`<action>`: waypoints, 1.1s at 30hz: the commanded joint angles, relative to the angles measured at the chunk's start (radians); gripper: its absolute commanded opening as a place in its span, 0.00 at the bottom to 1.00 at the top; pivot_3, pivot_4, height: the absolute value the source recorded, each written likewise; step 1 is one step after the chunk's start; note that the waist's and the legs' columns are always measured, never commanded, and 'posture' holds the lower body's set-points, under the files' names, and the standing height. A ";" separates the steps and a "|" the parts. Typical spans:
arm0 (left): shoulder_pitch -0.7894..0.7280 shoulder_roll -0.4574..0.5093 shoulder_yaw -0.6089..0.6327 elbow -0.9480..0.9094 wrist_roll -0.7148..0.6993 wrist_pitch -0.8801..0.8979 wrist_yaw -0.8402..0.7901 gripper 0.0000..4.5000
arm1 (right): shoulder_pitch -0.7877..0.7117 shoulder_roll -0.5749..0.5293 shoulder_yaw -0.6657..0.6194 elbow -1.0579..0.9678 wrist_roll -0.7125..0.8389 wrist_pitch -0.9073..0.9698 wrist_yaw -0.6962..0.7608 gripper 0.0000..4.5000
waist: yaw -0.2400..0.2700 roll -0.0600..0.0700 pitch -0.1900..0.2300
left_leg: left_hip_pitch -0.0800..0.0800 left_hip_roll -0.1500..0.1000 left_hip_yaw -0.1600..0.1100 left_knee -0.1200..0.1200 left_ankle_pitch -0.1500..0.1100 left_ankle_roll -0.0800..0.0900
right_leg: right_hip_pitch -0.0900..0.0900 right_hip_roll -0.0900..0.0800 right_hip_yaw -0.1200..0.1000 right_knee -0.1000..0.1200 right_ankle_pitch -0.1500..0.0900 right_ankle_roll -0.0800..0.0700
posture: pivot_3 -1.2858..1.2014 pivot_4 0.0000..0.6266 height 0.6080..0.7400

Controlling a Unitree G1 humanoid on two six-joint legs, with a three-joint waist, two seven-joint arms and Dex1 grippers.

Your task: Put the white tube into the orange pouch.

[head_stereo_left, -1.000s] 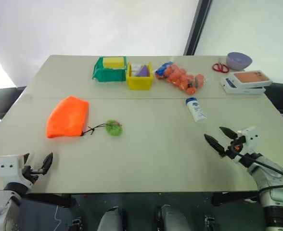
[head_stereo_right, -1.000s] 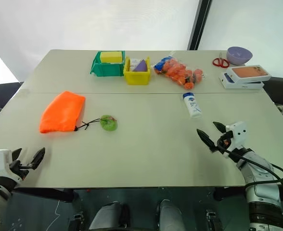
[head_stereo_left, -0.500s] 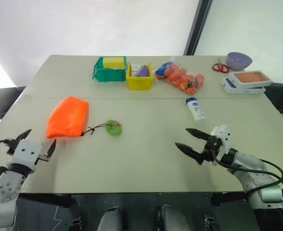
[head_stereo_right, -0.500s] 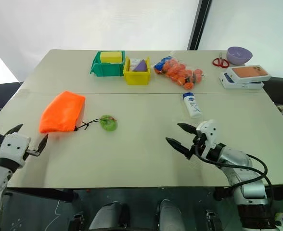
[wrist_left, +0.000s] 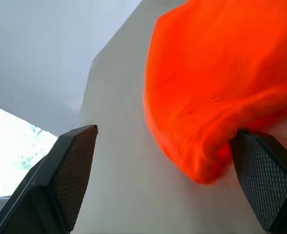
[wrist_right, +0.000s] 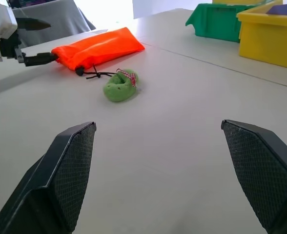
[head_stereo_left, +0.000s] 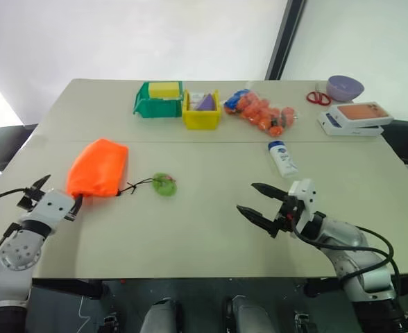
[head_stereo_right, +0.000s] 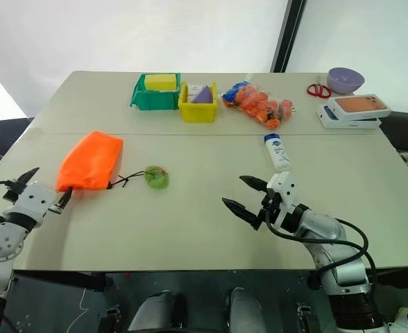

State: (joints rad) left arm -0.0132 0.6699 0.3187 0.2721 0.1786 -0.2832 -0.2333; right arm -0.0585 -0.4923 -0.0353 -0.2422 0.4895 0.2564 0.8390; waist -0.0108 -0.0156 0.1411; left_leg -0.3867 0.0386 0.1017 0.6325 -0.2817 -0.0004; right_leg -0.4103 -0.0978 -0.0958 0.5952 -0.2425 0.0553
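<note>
I should next move my right gripper to the white tube and close it on the tube's bottom end (head_stereo_left: 288,170), opposite its blue cap.
The orange pouch (head_stereo_left: 98,168) lies flat on the left half of the table, its black cord running to a round green tag (head_stereo_left: 164,184). Over at the right, the white tube (head_stereo_left: 282,158) with its blue cap lies on the table, untouched. My left gripper (head_stereo_left: 65,187) is open at the pouch's near end; in the left wrist view the pouch's (wrist_left: 216,87) corner sits between the spread fingers (wrist_left: 75,170). My right gripper (head_stereo_left: 245,196) is open and holds nothing. It hovers over the table's middle, short of the tube, pointing toward the green tag (wrist_right: 120,86).
Along the back edge stand a green bin (head_stereo_left: 157,99), a yellow bin (head_stereo_left: 201,111) and a clear bag of orange pieces (head_stereo_left: 259,111). At the back right are red scissors (head_stereo_left: 318,97), a purple bowl (head_stereo_left: 344,87) and a flat white-and-orange box (head_stereo_left: 355,116).
My right gripper has swung left from the table's right edge to its middle. My left gripper has rolled and moved forward and up to the pouch's near end. Both stayed open.
</note>
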 commanded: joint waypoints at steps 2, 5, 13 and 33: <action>-0.045 0.006 -0.035 0.028 0.024 -0.025 0.035 0.98 | -0.024 0.001 -0.007 -0.043 0.011 0.002 -0.008 0.95 | 0.000 0.000 0.000 | 0.000 0.000 0.000 0.000 0.000 0.001 | 0.000 0.000 0.000 0.000 0.000 0.000 | 0.52 0.24 1.00; -0.090 0.009 -0.061 0.072 0.040 -0.021 0.061 0.98 | -0.031 -0.004 -0.010 -0.036 0.013 0.000 -0.005 0.95 | 0.000 -0.001 0.000 | 0.000 0.000 0.000 0.000 0.001 0.001 | 0.000 0.000 0.000 0.001 0.000 0.001 | 0.52 0.24 1.00; -0.188 0.014 -0.117 0.191 0.064 -0.038 0.107 0.98 | -0.042 -0.001 -0.004 -0.033 -0.001 -0.005 -0.014 0.95 | 0.000 -0.002 -0.001 | 0.000 0.000 0.001 0.000 0.001 0.001 | 0.002 0.000 0.000 0.002 0.002 0.004 | 0.52 0.24 1.00; -0.063 -0.030 -0.140 -0.203 -0.156 0.202 -0.152 0.01 | -0.031 -0.015 -0.027 0.002 -0.050 -0.048 -0.035 1.00 | 0.000 -0.002 -0.002 | 0.001 0.000 0.001 0.001 0.001 0.001 | 0.003 0.000 0.000 0.003 0.002 0.003 | 0.52 0.24 1.00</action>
State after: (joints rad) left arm -0.0711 0.6363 0.1761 0.1515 0.0623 -0.1249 -0.3608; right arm -0.0712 -0.5006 -0.0382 -0.2421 0.4517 0.2352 0.8155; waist -0.0106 -0.0180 0.1396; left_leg -0.3857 0.0385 0.1027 0.6341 -0.2805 0.0006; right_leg -0.4076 -0.0977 -0.0959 0.5979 -0.2408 0.0582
